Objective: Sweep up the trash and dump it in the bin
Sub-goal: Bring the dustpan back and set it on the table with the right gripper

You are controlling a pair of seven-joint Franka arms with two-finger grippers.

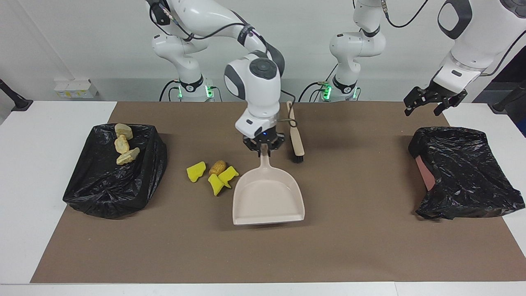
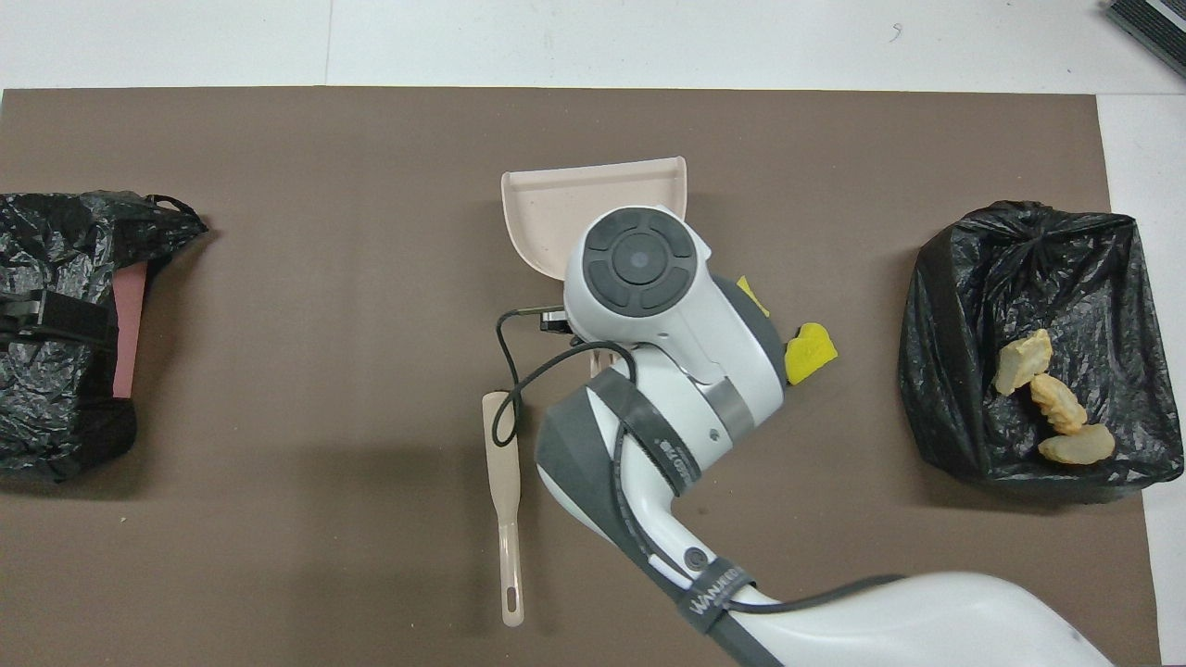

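Note:
My right gripper will put the beige dustpan down on the brown mat straight (image 2: 531, 238) beyond the beige brush.
My right gripper (image 1: 263, 149) is shut on the handle of the beige dustpan (image 1: 268, 198), whose pan lies low at the mat with its mouth turned away from the robots. In the overhead view my right arm covers the dustpan's handle and part of its pan (image 2: 547, 199). Loose trash lies beside the pan toward the right arm's end: three yellow wedges (image 1: 196, 171) (image 1: 214, 184) (image 1: 229, 174) and a brown lump (image 1: 218, 167). Three tan pieces (image 1: 122, 144) (image 2: 1056, 404) lie in the black-bagged bin (image 1: 102, 185). My left gripper (image 1: 425, 105) hangs open by the other black bag (image 1: 464, 176).
The beige brush (image 1: 295, 133) (image 2: 503, 491) lies on the brown mat (image 1: 361, 246) nearer to the robots than the dustpan, close beside my right gripper. The second black bag (image 2: 56, 408) sits at the left arm's end, with a pink edge showing.

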